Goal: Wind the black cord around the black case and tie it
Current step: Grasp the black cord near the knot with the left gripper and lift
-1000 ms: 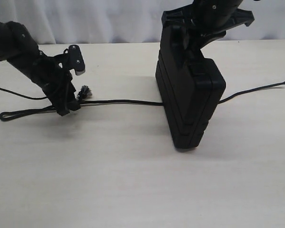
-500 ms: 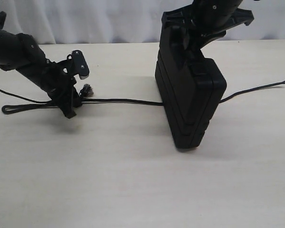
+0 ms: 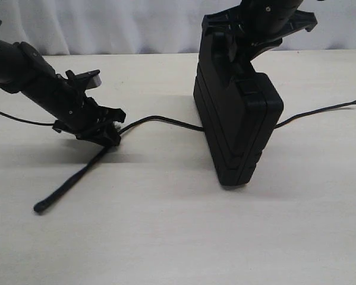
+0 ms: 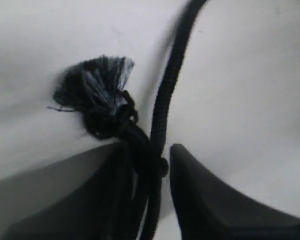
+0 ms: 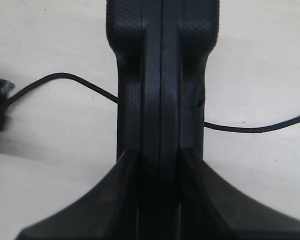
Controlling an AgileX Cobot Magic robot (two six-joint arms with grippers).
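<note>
The cord's looped end trails away from the case, so next my left gripper turns and grips the cord's frayed knot (image 4: pixel 108 119) to point that end across the case.
The black case (image 3: pixel 240 124) stands upright on its edge on the table, with my right gripper (image 3: pixel 244 37) shut on its top. In the right wrist view both fingers press the case (image 5: pixel 162 75) at the right gripper (image 5: pixel 160 157). The black cord (image 3: pixel 166 120) runs from my left gripper (image 3: pixel 109 132) to the case, passes it, and ends at the far right (image 3: pixel 344 107). Its looped end (image 3: pixel 41 206) trails toward the front left. In the left wrist view the left gripper (image 4: pixel 147 155) holds the cord (image 4: pixel 172 65) just below the frayed knot (image 4: pixel 97 82).
The pale wooden table (image 3: pixel 166 237) ends at a white curtain (image 3: pixel 136 24) behind. A thin black cable (image 3: pixel 17 119) of the left arm lies at the far left. In the right wrist view the cord (image 5: pixel 64 77) leaves the case on both sides.
My left gripper closed on the cord near the knot and turned rightward. The looped end swung from the left to the front left, and the cord bowed toward the case. Right arm and case stayed put.
</note>
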